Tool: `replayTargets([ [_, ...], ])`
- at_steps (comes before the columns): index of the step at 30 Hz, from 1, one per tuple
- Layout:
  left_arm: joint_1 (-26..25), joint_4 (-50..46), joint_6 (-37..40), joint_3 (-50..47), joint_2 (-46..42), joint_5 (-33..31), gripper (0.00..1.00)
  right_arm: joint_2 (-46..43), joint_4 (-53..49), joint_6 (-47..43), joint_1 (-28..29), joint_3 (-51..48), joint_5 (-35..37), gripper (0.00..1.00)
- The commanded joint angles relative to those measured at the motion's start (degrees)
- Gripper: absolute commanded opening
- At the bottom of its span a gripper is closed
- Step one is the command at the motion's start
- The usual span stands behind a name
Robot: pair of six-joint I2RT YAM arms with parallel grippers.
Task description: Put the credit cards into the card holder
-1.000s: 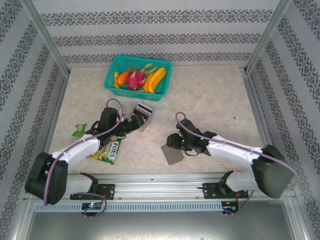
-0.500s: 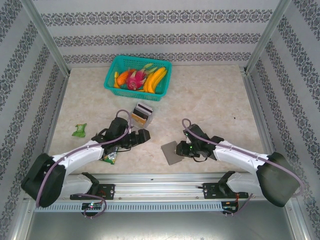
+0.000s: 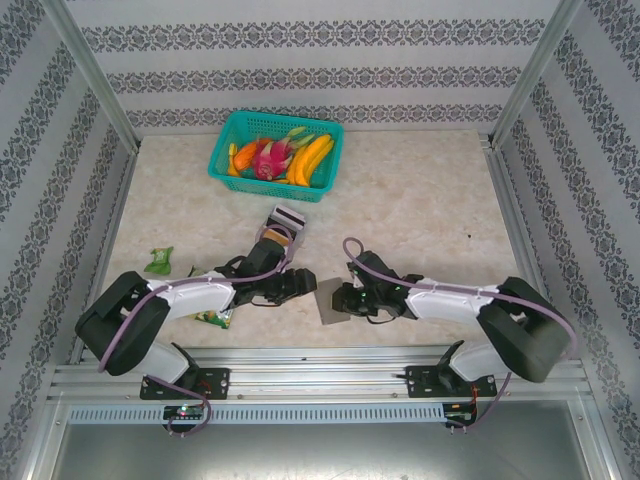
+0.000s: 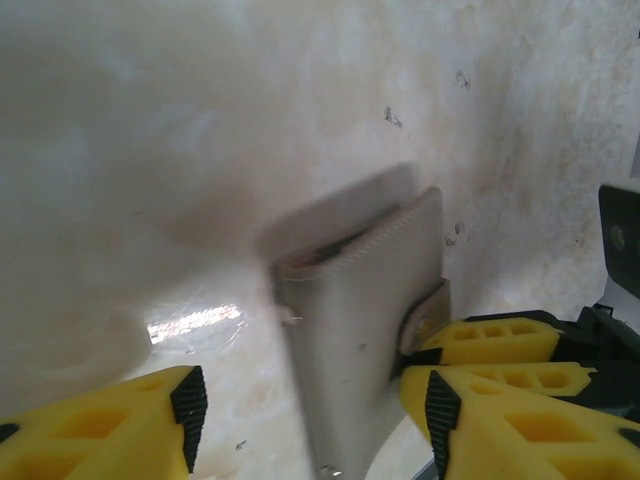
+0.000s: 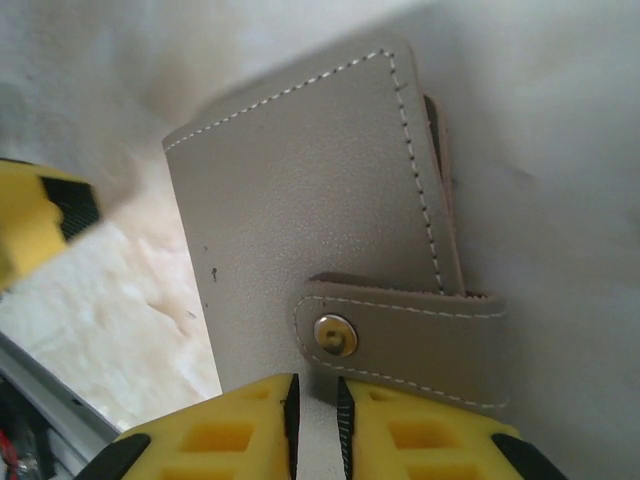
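The card holder's snap strap is shut and its spine is free, so next I steady the spine with my left gripper while my right gripper takes the strap [image 5: 425, 350].
The card holder [image 3: 327, 302], a closed grey wallet with a snap strap, is near the table's front middle. My right gripper [image 3: 345, 297] is shut on its near edge, just below the snap [image 5: 335, 335], fingers almost together [image 5: 315, 405]. In the left wrist view the card holder [image 4: 350, 330] stands tilted on edge between the wide-apart jaws of my left gripper [image 4: 310, 405], which is open and not touching it. My left gripper [image 3: 303, 283] sits just left of the wallet. The credit cards [image 3: 283, 232], tan-orange and dark, stand in a small open-top box behind the left arm.
A teal basket [image 3: 330, 160] of fruit stands at the back. A green packet [image 3: 158, 261] lies at the left and a green-yellow snack packet [image 3: 212, 318] pokes out under the left arm. A metal rail [image 3: 320, 365] runs along the front edge.
My left arm has swung right from the card box to the wallet, its jaws narrowing. My right gripper has closed on the wallet's edge and shifted it slightly left.
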Motion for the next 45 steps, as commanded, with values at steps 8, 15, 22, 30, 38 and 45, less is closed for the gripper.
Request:
replayTargets([
  [8,-1.01,2.56,-1.68,1.29,1.67,-0.52,0.55,-2.33,-3.26,0.84,1.05,2.03,4.05,0.23],
  [15,-1.09,2.68,-3.74,0.34,1.5,-3.0,0.4,-2.46,-22.64,-11.08,0.95,11.12,16.06,0.27],
  [22,-1.07,3.0,-5.35,-0.07,2.45,-2.52,0.4,3.13,-19.51,-11.39,1.37,12.96,12.49,0.2],
  [30,-1.07,2.76,-5.1,0.96,4.78,-1.18,0.44,7.1,-19.04,-11.05,1.38,13.11,11.2,0.17],
  [38,-1.88,5.16,-4.56,2.41,6.87,0.27,0.43,8.91,-16.43,-9.48,1.39,10.99,9.95,0.14],
  [45,-2.41,8.0,-4.13,3.2,6.69,1.27,0.31,9.26,-15.2,-8.76,1.39,10.49,9.1,0.15],
])
